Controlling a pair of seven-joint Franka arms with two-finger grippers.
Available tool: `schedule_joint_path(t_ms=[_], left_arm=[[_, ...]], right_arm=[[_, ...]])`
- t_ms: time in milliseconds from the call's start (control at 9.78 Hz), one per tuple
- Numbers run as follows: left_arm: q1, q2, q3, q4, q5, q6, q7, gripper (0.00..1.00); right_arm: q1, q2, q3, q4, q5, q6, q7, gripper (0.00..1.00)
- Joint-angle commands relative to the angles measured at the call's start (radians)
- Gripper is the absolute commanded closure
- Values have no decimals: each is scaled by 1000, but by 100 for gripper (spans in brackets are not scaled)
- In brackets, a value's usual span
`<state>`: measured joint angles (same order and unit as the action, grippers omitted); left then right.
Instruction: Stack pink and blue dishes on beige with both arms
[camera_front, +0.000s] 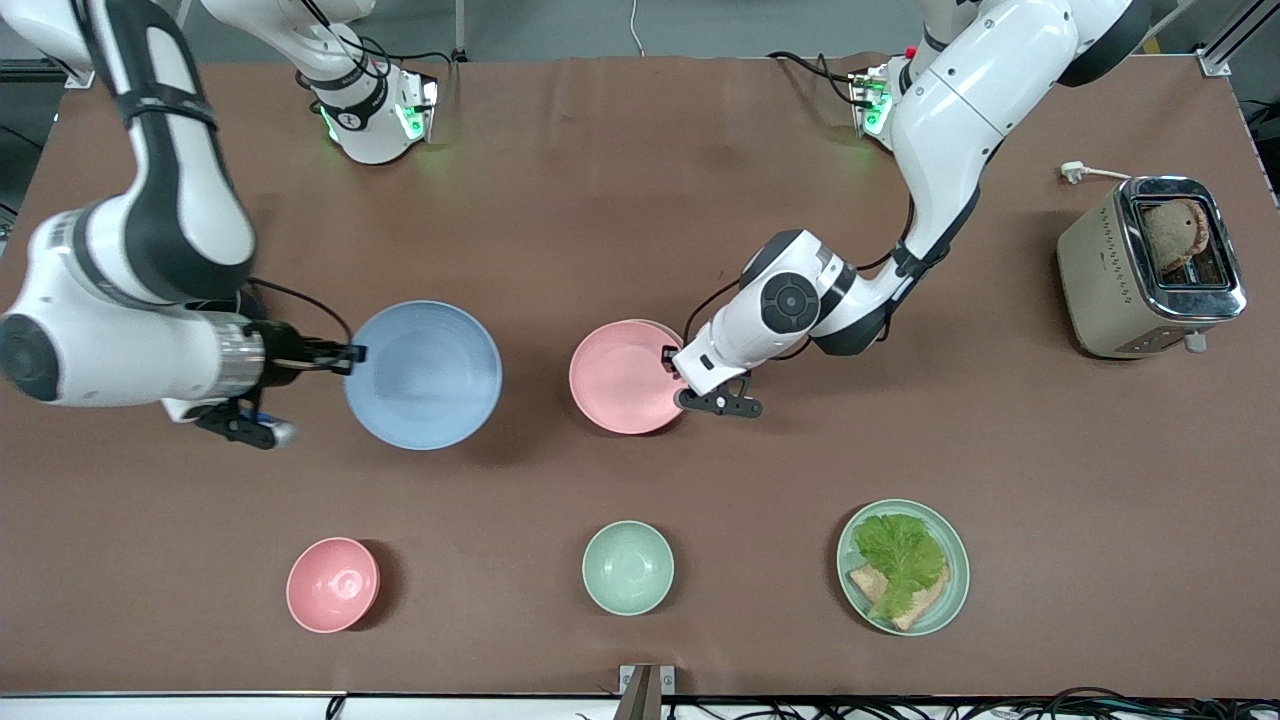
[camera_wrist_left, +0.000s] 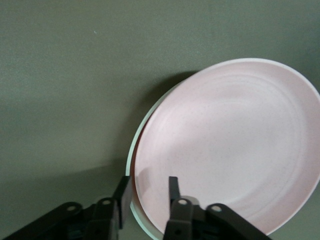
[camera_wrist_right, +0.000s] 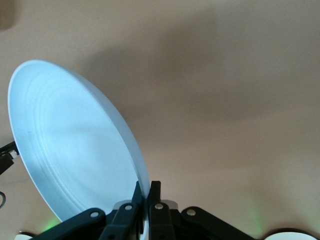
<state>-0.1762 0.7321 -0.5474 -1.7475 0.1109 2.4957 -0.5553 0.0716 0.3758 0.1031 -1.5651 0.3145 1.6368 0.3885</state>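
I need to use my right gripper to set the light blue plate down so that it rests on top of the pale pink plate (camera_front: 631, 374).
The pale pink plate (camera_front: 622, 378) lies on the beige plate (camera_front: 667, 329), slightly offset, so only a thin strip of the beige rim (camera_wrist_left: 131, 165) shows. My left gripper (camera_front: 672, 365) is open at the pink plate's (camera_wrist_left: 235, 150) edge, one finger above the rim and one outside it (camera_wrist_left: 148, 192). My right gripper (camera_front: 352, 353) is shut on the rim of the light blue plate (camera_front: 425, 375). It holds the blue plate (camera_wrist_right: 70, 145) tilted, off the table and beside the pink plate, toward the right arm's end. In the right wrist view the gripper (camera_wrist_right: 145, 192) pinches the rim.
Near the front edge stand a small pink bowl (camera_front: 332, 584), a mint-green bowl (camera_front: 627, 566) and a mint-green plate (camera_front: 960, 575) with lettuce and bread. A toaster (camera_front: 1150, 265) with bread in it stands at the left arm's end.
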Motion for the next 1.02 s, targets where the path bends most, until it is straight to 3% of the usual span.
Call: schedule_joint_path(t_ms=[0, 205, 409, 511, 920], left_arm=[[20, -22, -2, 3, 33, -128, -12, 0], [97, -162, -44, 6, 21, -256, -9, 0], [183, -317, -46, 8, 18, -389, -12, 0], [213, -394, -34, 11, 18, -462, -2, 0], [230, -623, 154, 43, 15, -656, 133, 0]], right_arm=[[11, -17, 61, -90, 0, 102, 59, 99], [14, -12, 157, -191, 0, 277, 122, 98], [34, 3, 255, -271, 0, 491, 203, 97], [57, 41, 273, -280, 0, 562, 213, 96], [120, 83, 274, -375, -6, 765, 250, 95]])
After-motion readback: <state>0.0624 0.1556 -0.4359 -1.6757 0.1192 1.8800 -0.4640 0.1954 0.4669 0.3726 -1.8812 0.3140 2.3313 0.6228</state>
